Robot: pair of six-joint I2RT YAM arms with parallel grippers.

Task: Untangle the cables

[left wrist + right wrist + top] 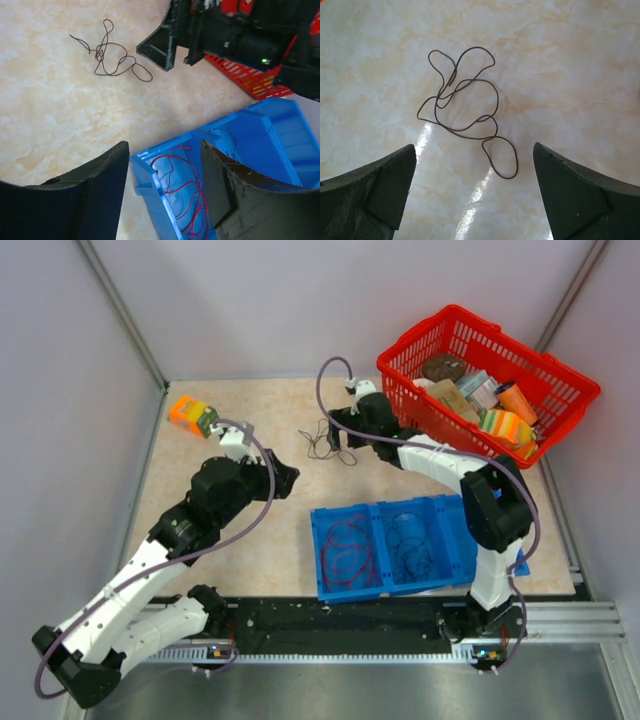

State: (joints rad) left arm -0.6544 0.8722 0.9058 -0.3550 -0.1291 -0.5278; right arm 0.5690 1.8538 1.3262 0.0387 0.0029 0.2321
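Next, I close my right gripper on the dark brown cable's crossing (338,452) (491,138), at the spot where its small loop by the blue tray meets the bigger loops of the tangle.
A tangle of thin dark brown cable (320,443) lies in loops on the beige table at the back middle. It shows in the right wrist view (465,107) and in the left wrist view (112,52). My right gripper (342,443) is open and empty, just above and right beside the tangle, its jaws wide apart (474,147). My left gripper (290,480) is open and empty (165,170), above the blue tray's left corner. Red cables (345,545) lie in the tray's left compartment (187,185). Dark cables (410,548) lie in the middle one.
The blue compartment tray (325,585) sits at the front middle. A red basket (400,370) full of packaged items stands at the back right, close behind my right arm. An orange and green box (192,415) lies at the back left. Grey walls enclose the table.
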